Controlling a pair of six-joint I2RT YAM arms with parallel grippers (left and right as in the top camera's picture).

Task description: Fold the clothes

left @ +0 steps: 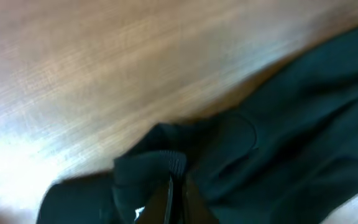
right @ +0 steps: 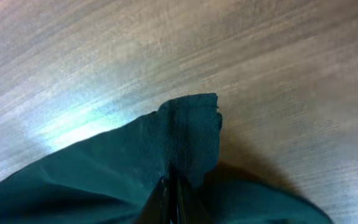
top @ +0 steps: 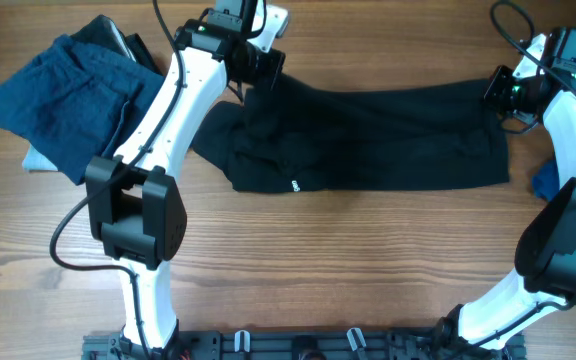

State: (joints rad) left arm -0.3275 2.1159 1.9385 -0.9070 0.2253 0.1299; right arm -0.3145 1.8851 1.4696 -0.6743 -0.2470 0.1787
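Note:
Next, my right gripper releases the black garment's far corner on its near corner (top: 502, 183) by the blue fabric scrap.
A large plain black garment (top: 368, 140) with a small white tag (top: 294, 185) lies spread across the far middle of the table. My left gripper (top: 251, 78) is shut on its far left edge; the left wrist view shows the fingers (left: 178, 200) pinching a ribbed black hem (left: 160, 163). My right gripper (top: 498, 92) is shut on its far right corner; the right wrist view shows the fingers (right: 171, 198) pinching a stitched corner of the fabric (right: 188, 134), lifted off the wood.
A pile of dark navy and blue clothes (top: 63, 90) lies at the far left, with a black piece (top: 108, 35) behind it. A blue fabric scrap (top: 546, 182) shows at the right edge beside the right arm. Cables run near both arms.

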